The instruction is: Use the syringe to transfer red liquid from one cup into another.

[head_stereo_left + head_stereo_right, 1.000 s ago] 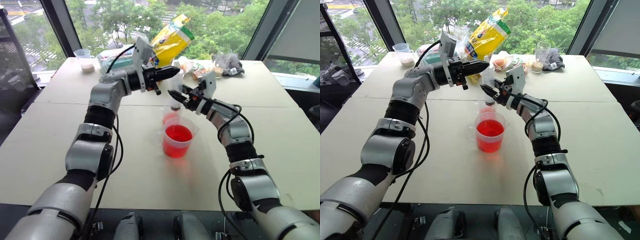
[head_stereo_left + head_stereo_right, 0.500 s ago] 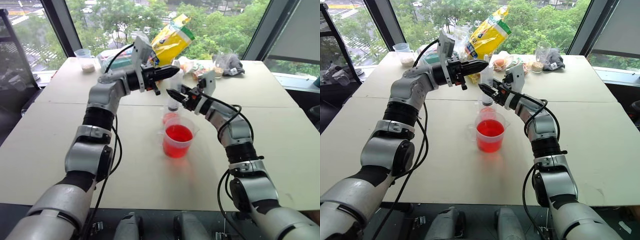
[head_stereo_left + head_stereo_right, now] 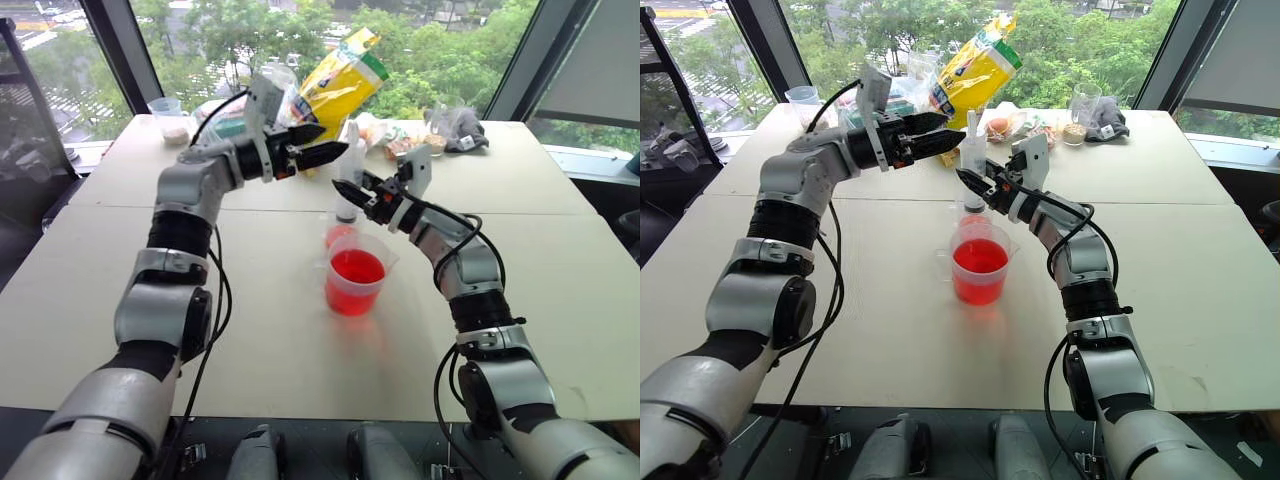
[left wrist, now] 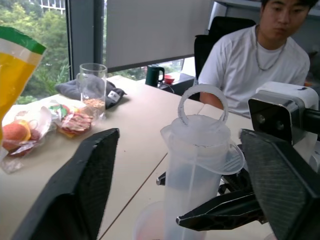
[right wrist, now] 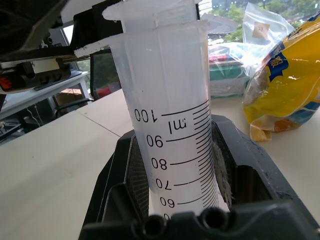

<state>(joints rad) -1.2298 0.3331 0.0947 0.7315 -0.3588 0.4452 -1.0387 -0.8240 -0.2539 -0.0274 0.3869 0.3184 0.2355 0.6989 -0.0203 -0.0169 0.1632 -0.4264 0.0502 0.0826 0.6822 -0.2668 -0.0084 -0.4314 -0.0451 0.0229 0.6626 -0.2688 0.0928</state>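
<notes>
My right gripper will set the syringe free on the bare table [image 3: 469,284] next to the wider cup, under my nearby forearm. The syringe is now upright over the smaller cup.
The syringe [image 3: 349,165] stands upright, with my right gripper [image 3: 345,190] shut on its clear barrel [image 5: 175,125] and the scale marks showing. Its white plunger ring [image 4: 202,102] sits low on the barrel's top. The syringe's tip hangs over the smaller clear cup [image 3: 338,233], which has a reddish bottom. In front of that cup stands the wider cup [image 3: 355,285], holding red liquid [image 3: 357,267]. My left gripper [image 3: 322,142] is open, level with the plunger top and just left of it, touching nothing.
A yellow bag [image 3: 345,75], food packets [image 4: 72,122], a glass [image 4: 93,87] and a grey cloth [image 3: 458,128] crowd the table's far side. A cup with beige contents [image 3: 170,118] stands at the back left. A person in a white shirt [image 4: 260,55] sits beyond the table.
My left gripper has opened and drawn back to the left, away from the plunger top. The right gripper and the syringe have stayed in place.
</notes>
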